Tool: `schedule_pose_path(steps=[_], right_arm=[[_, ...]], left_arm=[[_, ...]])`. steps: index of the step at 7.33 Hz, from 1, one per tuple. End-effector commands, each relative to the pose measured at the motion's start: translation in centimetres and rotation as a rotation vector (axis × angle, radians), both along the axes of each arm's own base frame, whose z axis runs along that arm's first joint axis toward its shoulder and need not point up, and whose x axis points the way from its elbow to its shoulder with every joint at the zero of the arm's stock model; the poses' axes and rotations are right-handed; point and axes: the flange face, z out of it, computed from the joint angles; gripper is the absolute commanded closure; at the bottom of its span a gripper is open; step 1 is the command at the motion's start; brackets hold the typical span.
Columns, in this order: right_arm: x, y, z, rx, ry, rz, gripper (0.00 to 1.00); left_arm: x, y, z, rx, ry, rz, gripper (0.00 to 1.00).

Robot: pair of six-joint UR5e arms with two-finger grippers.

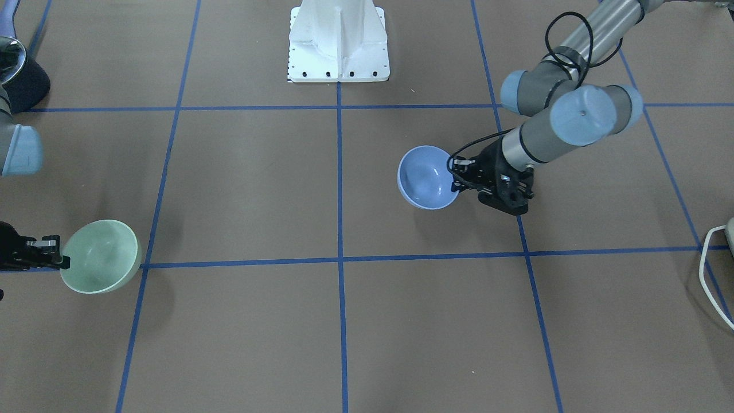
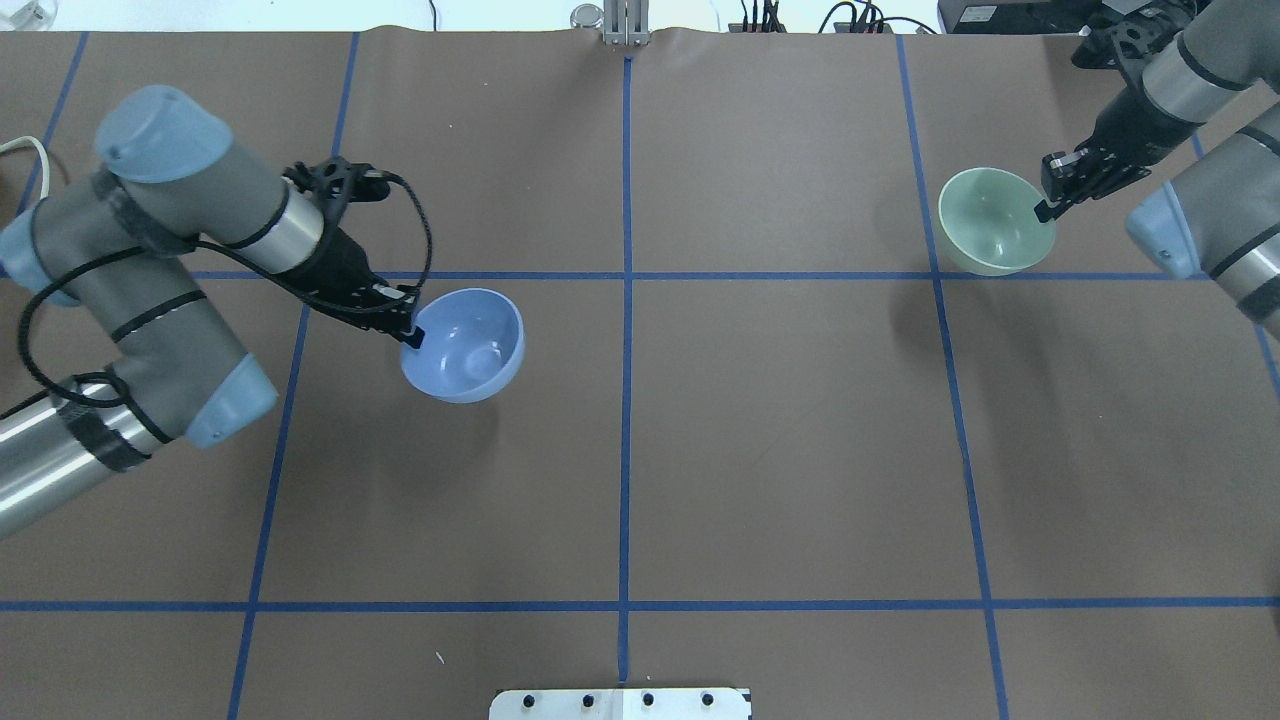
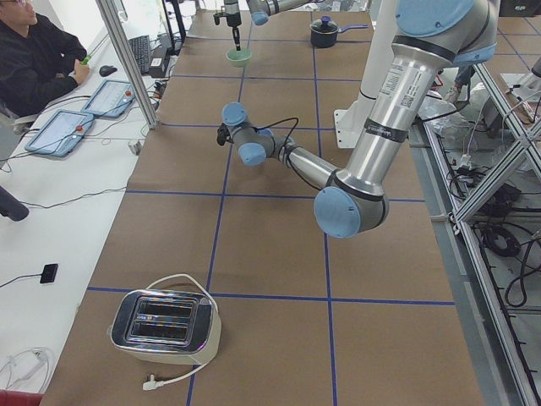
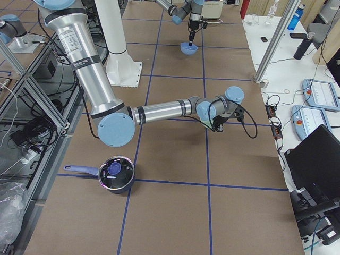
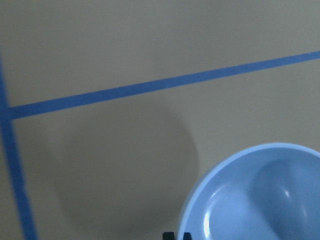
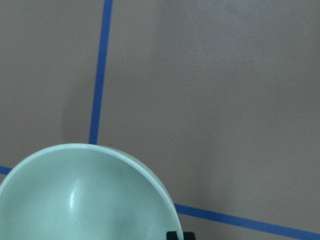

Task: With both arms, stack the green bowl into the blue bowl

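Next, my left gripper releases the blue bowl on the middle blue line [image 1: 335, 176] in front of the white pedestal base.
My left gripper [image 2: 412, 335] is shut on the near rim of the blue bowl [image 2: 465, 345] and holds it tilted above the table, left of centre. It also shows in the front view [image 1: 427, 178] and the left wrist view [image 5: 260, 195]. My right gripper [image 2: 1045, 208] is shut on the rim of the green bowl [image 2: 995, 222] and holds it above the table at the far right. The green bowl also shows in the front view [image 1: 100, 256] and the right wrist view [image 6: 85, 195]. Both bowls cast shadows on the paper below them. The two bowls are far apart.
The white pedestal base [image 1: 338, 43] stands at the robot's side of the table. A toaster [image 3: 165, 326] with a white cable sits at the left end. A dark pot with a blue handle [image 4: 114, 175] sits at the right end. An operator [image 3: 34, 59] sits beside the table.
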Motion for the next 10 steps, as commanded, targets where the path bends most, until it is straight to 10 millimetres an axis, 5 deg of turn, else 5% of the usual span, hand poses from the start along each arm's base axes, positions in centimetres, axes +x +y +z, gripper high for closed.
schedule_pose_path(steps=[1,4,5,10], right_arm=[[-2.4,-0.9,-5.3,0.016,-0.036,-0.027,1.00],[-5.7,-1.6,-11.3,0.005,-0.014,-0.021,1.00],[-6.3,-0.9,-12.8,0.024,-0.034,-0.034,1.00],[-6.7,-0.1,-14.7,0.025,-0.058,-0.033,1.00]], left_arm=[[5.3,1.2,-7.2,0.029,-0.022,-0.019,1.00],[8.6,2.0,-11.3,0.053,-0.036,-0.022,1.00],[9.9,2.0,-10.7,0.056,-0.060,-0.024,1.00],[13.7,3.4,-9.6,0.088,-0.115,-0.046,1.00]])
